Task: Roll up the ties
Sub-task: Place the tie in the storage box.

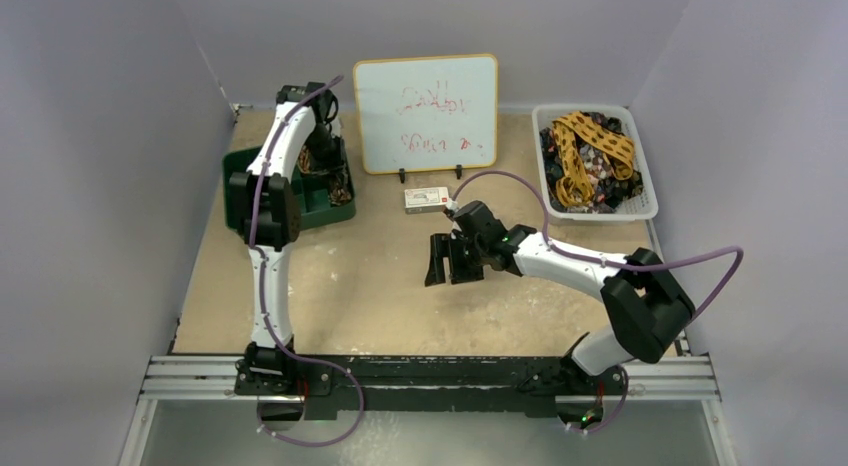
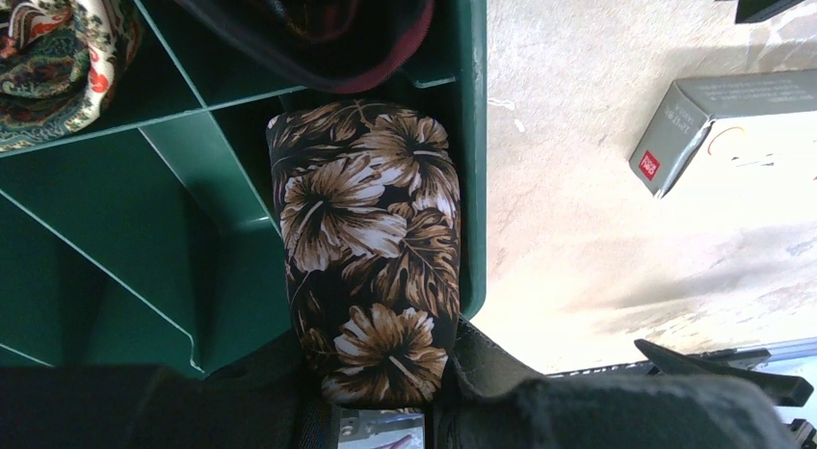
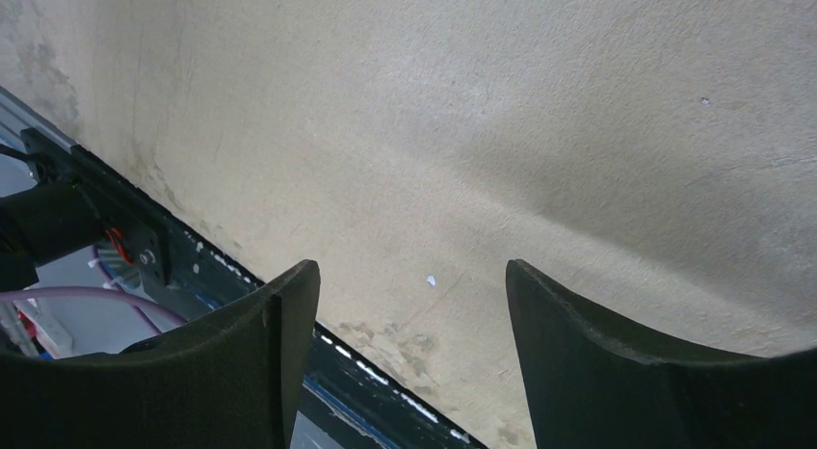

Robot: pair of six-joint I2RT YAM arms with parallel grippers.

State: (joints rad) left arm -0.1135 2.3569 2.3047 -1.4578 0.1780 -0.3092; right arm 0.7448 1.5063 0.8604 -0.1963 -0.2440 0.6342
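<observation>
Next, my left gripper lets go of the hibiscus tie down in the green organizer's near corner compartment (image 1: 340,205) (image 2: 371,213), next to the dark roll.
A rolled tie (image 2: 371,247), black with brown hibiscus flowers, stands in a compartment at the right edge of the green organizer (image 2: 173,266). My left gripper (image 2: 381,362) is shut on the tie's near end, one finger against each side. From above, the left gripper (image 1: 322,151) reaches down into the organizer (image 1: 240,171). More ties, one mustard yellow (image 1: 590,151), lie heaped in the white basket (image 1: 548,116) at the back right. My right gripper (image 1: 452,258) hovers open over the bare table (image 3: 482,131) with nothing between its fingers (image 3: 279,314).
Two other rolls fill neighbouring compartments: a paisley one (image 2: 58,54) and a dark one with a red edge (image 2: 318,25). A whiteboard (image 1: 427,111) stands at the back centre. A small box (image 1: 427,199) lies in front of it.
</observation>
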